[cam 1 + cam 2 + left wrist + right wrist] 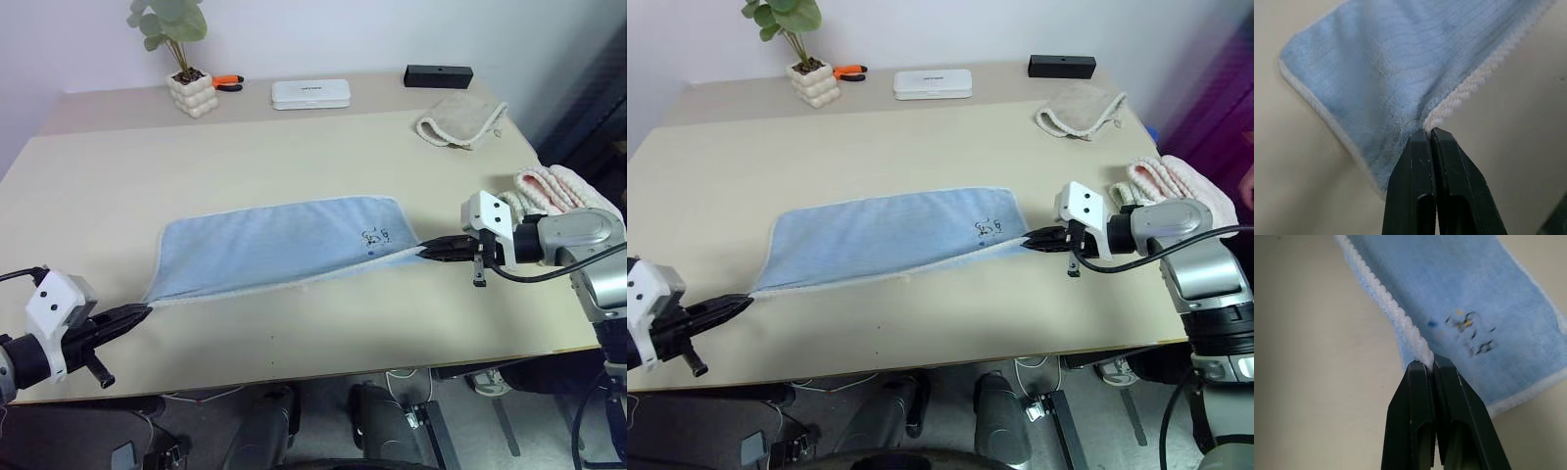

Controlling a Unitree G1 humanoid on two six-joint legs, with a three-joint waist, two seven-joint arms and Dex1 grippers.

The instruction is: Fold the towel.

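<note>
My right gripper will let go of the towel's near corner on the towel's far corner point(395, 203) beyond the small dark print.
The light blue towel point(279, 245) with a white stitched edge lies unfolded across the middle of the table, its near edge lifted, a small dark print near its right end. My left gripper point(137, 314) is shut on the towel's near left corner, close to the table's front edge. My right gripper point(427, 252) is shut on the near right corner. The white edge runs taut between the two. In the left wrist view the black fingers point(1420, 161) pinch the white edge; in the right wrist view the fingers point(1422, 382) clamp the stitched edge point(1400, 318) likewise.
A beige cloth point(460, 119) lies at the back right and a pink folded towel point(549, 188) at the right edge. Along the far side stand a potted plant point(186, 69), orange-handled pliers point(227, 82), a white case point(311, 94) and a black box point(438, 75).
</note>
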